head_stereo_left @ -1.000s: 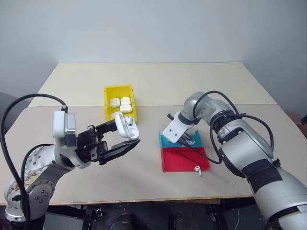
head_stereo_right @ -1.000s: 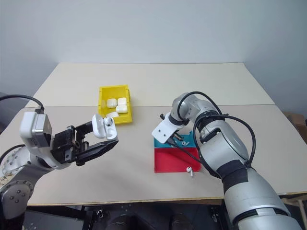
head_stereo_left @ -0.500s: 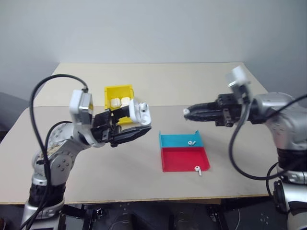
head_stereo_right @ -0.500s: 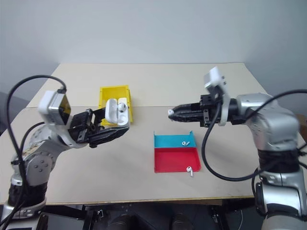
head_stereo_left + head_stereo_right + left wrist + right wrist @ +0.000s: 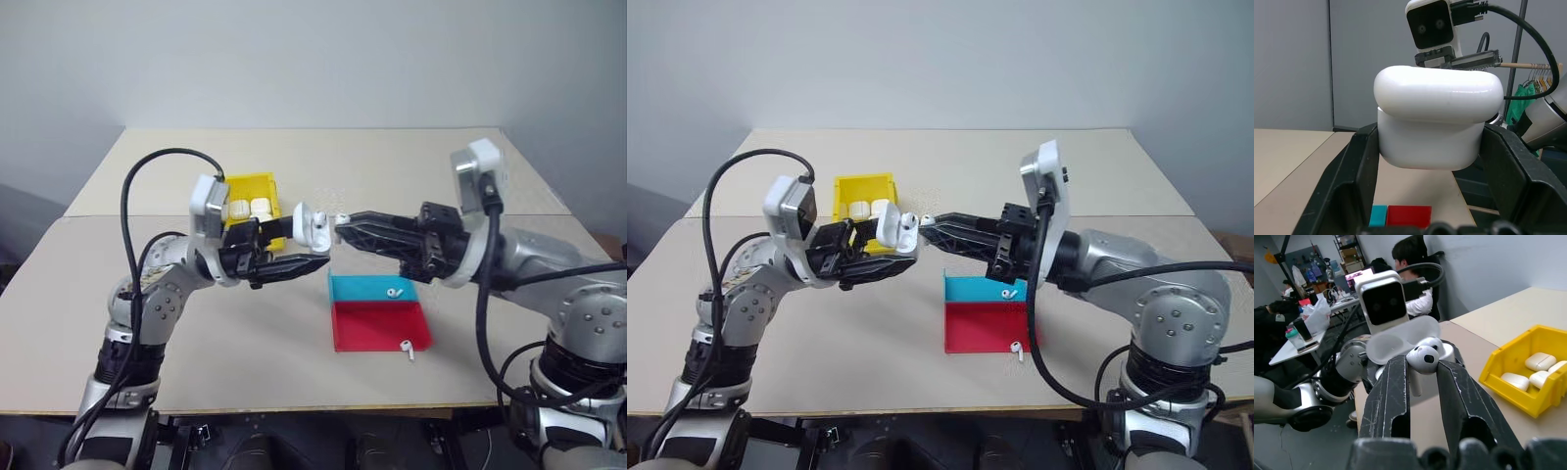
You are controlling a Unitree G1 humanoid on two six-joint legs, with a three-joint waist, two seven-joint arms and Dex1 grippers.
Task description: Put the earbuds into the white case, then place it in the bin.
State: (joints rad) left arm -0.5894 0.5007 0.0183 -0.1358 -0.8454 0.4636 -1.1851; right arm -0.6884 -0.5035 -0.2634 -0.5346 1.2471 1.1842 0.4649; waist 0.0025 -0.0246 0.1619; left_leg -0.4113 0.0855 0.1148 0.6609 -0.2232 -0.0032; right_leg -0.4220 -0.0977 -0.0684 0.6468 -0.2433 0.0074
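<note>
The open white case has an empty slot beside the seated earbud. My right gripper should release the earbud in the empty slot of the open white case [image 5: 320,237] [image 5: 1404,355].
My left gripper [image 5: 310,241] is shut on the white case [image 5: 312,227], held in the air above the table with its lid flipped open. In the left wrist view the case [image 5: 1436,122] sits between the two black fingers [image 5: 1359,169]. My right gripper [image 5: 343,223] is shut on one of the earbuds [image 5: 1422,357], its tip right beside the open case [image 5: 1400,340]. A second earbud [image 5: 395,292] lies on the tray's blue part. A third [image 5: 405,347] lies on the table at the red part's front corner. The yellow bin [image 5: 245,184] stands behind the left gripper.
The flat blue-and-red tray [image 5: 377,328] lies under and in front of the right arm. Several white cases [image 5: 247,208] lie inside the bin. People sit at desks [image 5: 1415,264] in the background of the right wrist view, beyond the table edge.
My right gripper rose from the tray with an earbud and swung left up to the case. My left gripper carried the open case to the right, toward the table's middle.
</note>
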